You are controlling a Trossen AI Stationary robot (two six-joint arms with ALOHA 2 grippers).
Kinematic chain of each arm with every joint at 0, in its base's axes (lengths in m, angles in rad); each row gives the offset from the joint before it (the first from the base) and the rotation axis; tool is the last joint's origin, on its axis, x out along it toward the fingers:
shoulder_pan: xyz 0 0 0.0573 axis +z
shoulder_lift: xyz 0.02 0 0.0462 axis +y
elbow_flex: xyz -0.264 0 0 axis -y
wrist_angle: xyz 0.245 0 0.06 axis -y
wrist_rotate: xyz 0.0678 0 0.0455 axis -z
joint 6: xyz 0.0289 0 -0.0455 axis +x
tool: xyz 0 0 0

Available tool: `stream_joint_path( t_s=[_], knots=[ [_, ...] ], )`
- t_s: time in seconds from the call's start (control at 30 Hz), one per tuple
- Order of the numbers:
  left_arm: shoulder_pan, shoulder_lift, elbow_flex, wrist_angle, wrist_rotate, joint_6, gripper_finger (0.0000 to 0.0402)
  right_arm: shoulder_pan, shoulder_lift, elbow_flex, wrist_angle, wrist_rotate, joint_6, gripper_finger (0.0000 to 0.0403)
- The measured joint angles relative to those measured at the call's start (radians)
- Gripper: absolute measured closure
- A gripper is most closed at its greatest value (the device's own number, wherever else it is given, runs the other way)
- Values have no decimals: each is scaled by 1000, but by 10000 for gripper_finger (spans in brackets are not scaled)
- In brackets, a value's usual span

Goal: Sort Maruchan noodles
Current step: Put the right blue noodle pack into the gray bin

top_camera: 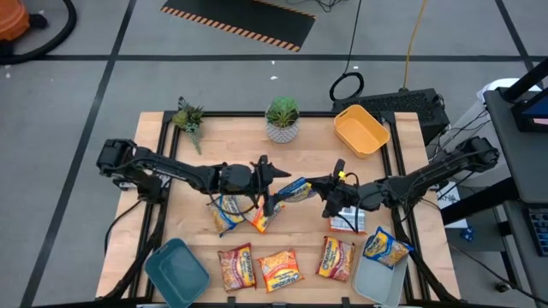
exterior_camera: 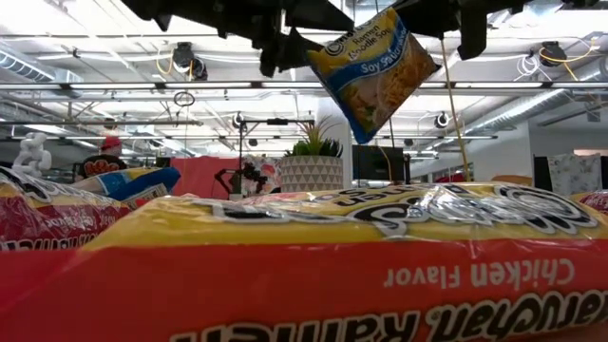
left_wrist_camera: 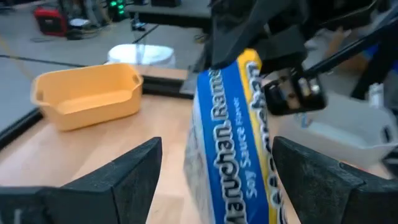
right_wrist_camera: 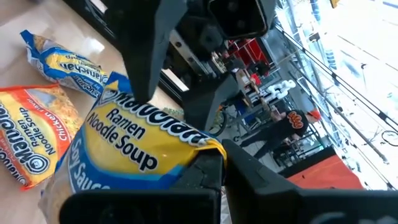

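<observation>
The raised packet hangs tilted by its corner in the robot's right gripper, so the left gripper needs to take its other end (exterior_camera: 328,68) before the right gripper grips it squarely.
A blue-and-yellow noodle packet (top_camera: 294,190) hangs in the air over the middle of the table, and my right gripper (top_camera: 319,190) is shut on it. My left gripper (top_camera: 272,181) is open. Its two fingers stand on either side of the packet's left end (left_wrist_camera: 230,143), and I see no touch. Under the arms lie a blue-and-yellow packet (top_camera: 224,212) and an orange one (top_camera: 261,218). Red and orange packets (top_camera: 237,267) (top_camera: 280,269) (top_camera: 336,257) lie flat along the near edge. Another blue-and-yellow packet (top_camera: 385,248) rests in the pale bin (top_camera: 377,287). My right gripper pinches the packet's right end edge (right_wrist_camera: 198,148) between its two shut fingers. The fingers come in roughly level from the table's right side. The packet is lifted clear of the table and hangs tilted, its printed face toward the near edge (exterior_camera: 375,66).
A yellow bin (top_camera: 360,130) stands at the far right and a teal bin (top_camera: 175,269) at the near left corner. A potted plant and a loose sprig are along the far edge. A white packet (top_camera: 347,221) lies under my right arm.
</observation>
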Motion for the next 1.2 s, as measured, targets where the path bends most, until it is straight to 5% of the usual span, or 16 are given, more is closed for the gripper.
stream_joint_path(
  t_s=[0.43, 0.97, 1.2],
  knots=[
    [23, 83, 0, 38, 60, 10, 96, 0, 0, 0, -17, 3, 3, 403],
    [33, 91, 0, 44, 61, 73, 278, -7, 0, 0, -24, 4, 13, 403],
    [33, 90, 0, 54, 62, 89, 302, -2, -8, 0, -13, 36, 33, 395]
  ],
)
